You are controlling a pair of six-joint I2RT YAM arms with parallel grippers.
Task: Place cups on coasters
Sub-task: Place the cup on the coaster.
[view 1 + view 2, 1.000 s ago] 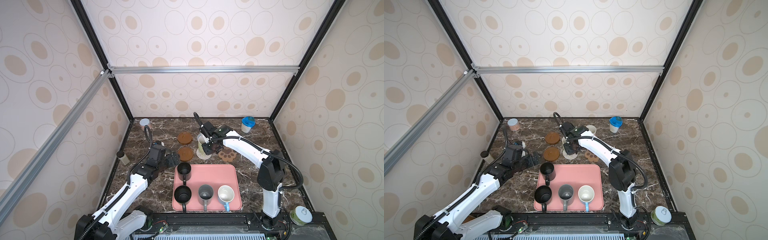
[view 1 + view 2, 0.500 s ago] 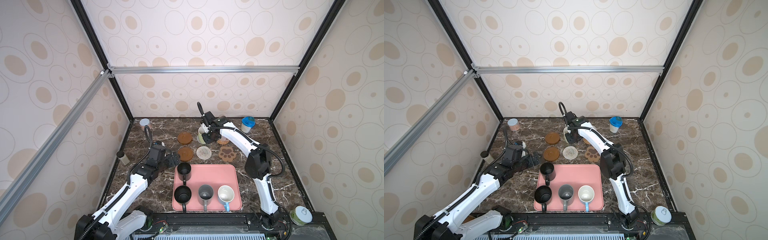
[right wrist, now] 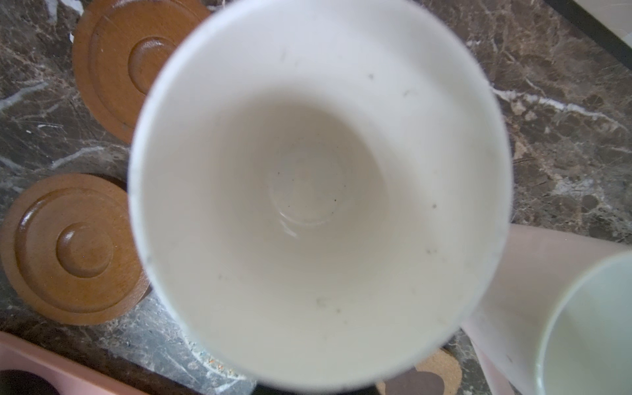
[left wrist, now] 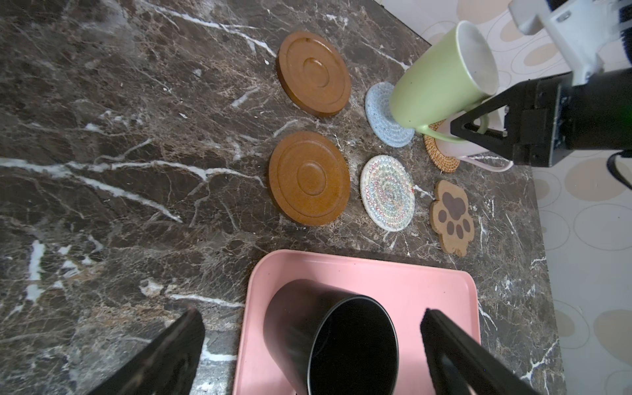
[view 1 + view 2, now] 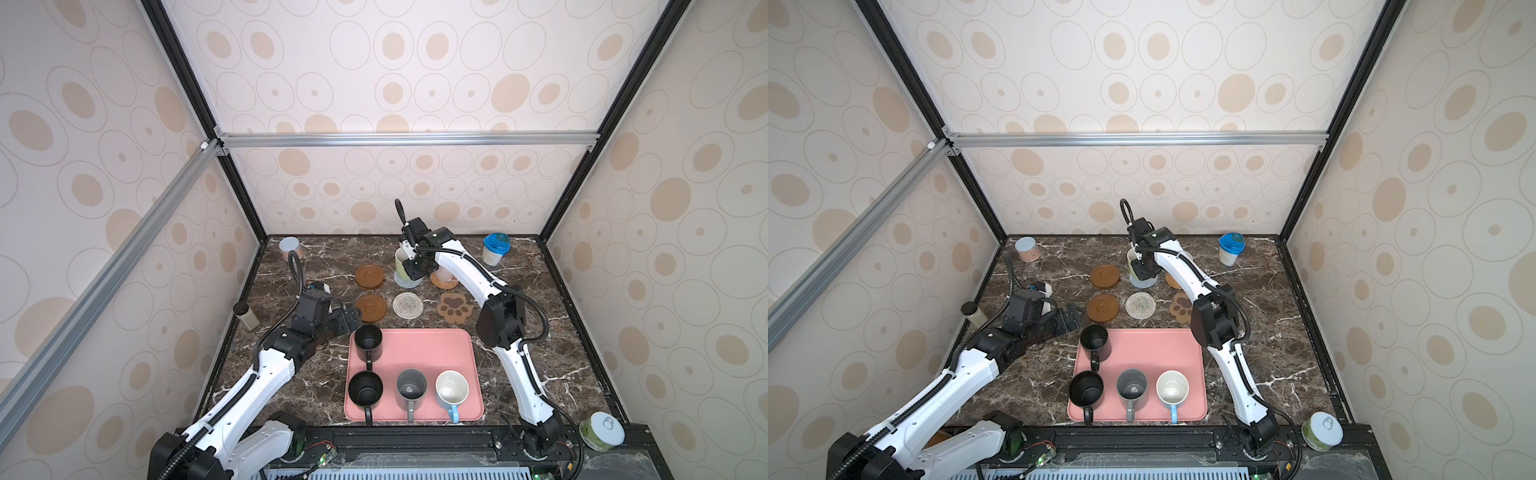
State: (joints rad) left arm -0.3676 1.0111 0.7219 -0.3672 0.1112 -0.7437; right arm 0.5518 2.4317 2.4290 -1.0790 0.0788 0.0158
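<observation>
The robot's right gripper needs to let go of the pale green cup on the blue-grey crochet coaster (image 5: 406, 276) beside the pale pink cup.
My right gripper (image 4: 468, 131) is shut on the handle of the pale green cup (image 4: 434, 78), whose base is just above the blue-grey crochet coaster (image 4: 381, 116) at the back; its white inside (image 3: 318, 191) fills the right wrist view. A pale pink cup (image 4: 458, 147) stands beside it on the orange rattan coaster (image 4: 439, 155). Two brown disc coasters (image 5: 369, 276) (image 5: 370, 307), the whitish woven one (image 5: 407, 304) and the paw one (image 5: 454, 307) are bare. My left gripper (image 4: 311, 318) is open beside a black cup (image 5: 368, 341) on the pink tray (image 5: 428, 349). Another black cup (image 5: 365, 388), a grey one (image 5: 411, 388) and a light blue one (image 5: 451, 388) line the tray's front.
A white tub with a blue lid (image 5: 494, 249) stands at the back right and a pinkish can (image 5: 289, 246) at the back left. A small black-capped bottle (image 5: 246, 316) is by the left wall. A green can (image 5: 601, 430) sits at the front right corner.
My right arm has carried the green cup from over the whitish woven coaster back to the blue-grey coaster. The left arm has stayed still.
</observation>
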